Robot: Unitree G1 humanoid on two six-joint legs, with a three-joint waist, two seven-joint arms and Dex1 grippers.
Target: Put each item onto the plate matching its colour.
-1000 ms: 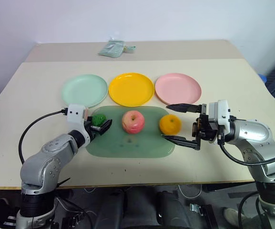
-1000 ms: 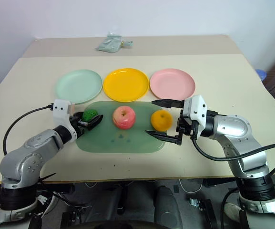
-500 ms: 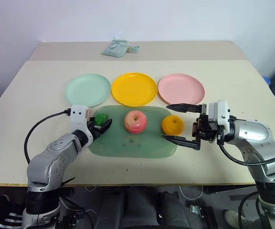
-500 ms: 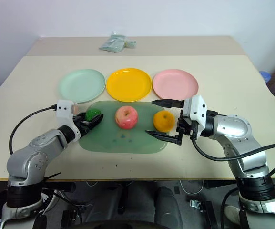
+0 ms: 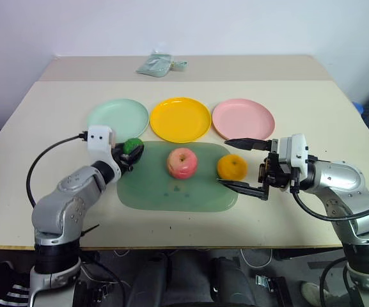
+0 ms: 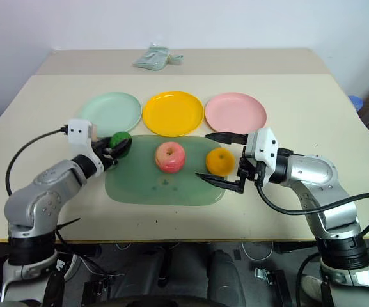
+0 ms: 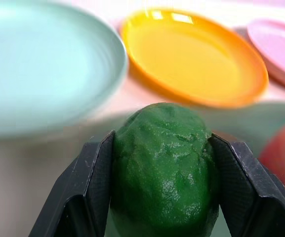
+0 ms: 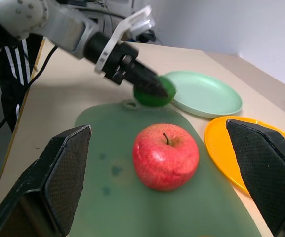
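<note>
My left gripper has the dark green bumpy lump. It will let go of the lump on the middle of the mint green plate (image 5: pixel 118 119) (image 7: pixel 6 59).
My left gripper (image 5: pixel 132 151) is shut on the dark green bumpy lump (image 7: pixel 164 168), holding it just over the far left corner of the translucent green tray (image 5: pixel 171 192), near the mint green plate (image 5: pixel 117 119). Both black fingers (image 7: pixel 93 187) press its sides. The pink-red apple (image 5: pixel 181 162) sits mid-tray and the orange (image 5: pixel 231 167) at the tray's right end. My right gripper (image 5: pixel 223 162) is open, one finger beyond the orange and one in front of it, apart from it. The yellow plate (image 5: pixel 178 119) and pink plate (image 5: pixel 243 119) lie behind the tray, bare.
A pale green packet (image 5: pixel 160 64) lies at the table's far edge, behind the plates. A black cable (image 5: pixel 43 167) loops from my left wrist over the table's left side. Bare tabletop surrounds the plates and tray on both sides.
My left gripper closed on the green lump, then raised it and carried it away from me toward the mint green plate. The right arm stayed still. The camera shifted slightly.
</note>
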